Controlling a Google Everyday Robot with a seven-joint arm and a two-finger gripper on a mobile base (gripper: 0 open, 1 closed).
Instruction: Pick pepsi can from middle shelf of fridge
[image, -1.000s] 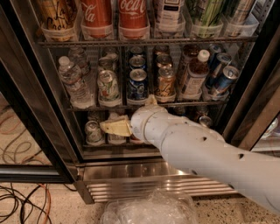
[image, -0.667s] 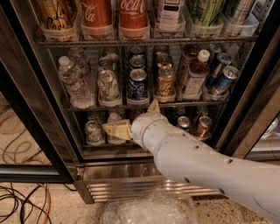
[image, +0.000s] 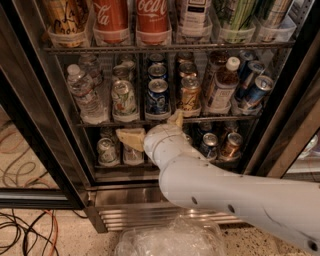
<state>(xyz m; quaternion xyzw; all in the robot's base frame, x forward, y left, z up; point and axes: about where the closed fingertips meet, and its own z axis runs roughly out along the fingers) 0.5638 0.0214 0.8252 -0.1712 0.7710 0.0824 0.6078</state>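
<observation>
I should grip the lower half (image: 157, 106) of the middle shelf's front pepsi can, leaving its silver top clear.
The pepsi can (image: 157, 96), dark blue with a silver top, stands at the front of the centre lane on the middle shelf (image: 95, 123) of the fridge (image: 35, 130). More blue cans stand behind it. My gripper (image: 153, 128) is just below and in front of the can, at the shelf's front edge. It is open and empty: one beige finger (image: 131, 138) points left and the other (image: 176, 119) points up beside the gold-orange can (image: 190, 96). My white arm (image: 215, 192) hides part of the lower shelf.
Water bottles (image: 82, 92) stand at the left and a green-white can (image: 123, 97) next to the pepsi. A white-capped bottle (image: 222, 87) and tilted slim blue cans (image: 255, 90) are at the right. Coca-Cola cans (image: 150, 17) stand above. Cables (image: 25, 230) lie on the floor at the left, and crumpled clear plastic (image: 170, 240) lies below.
My forearm has swung a little to the left. The left finger has risen slightly toward the middle shelf edge. The cans have not moved.
</observation>
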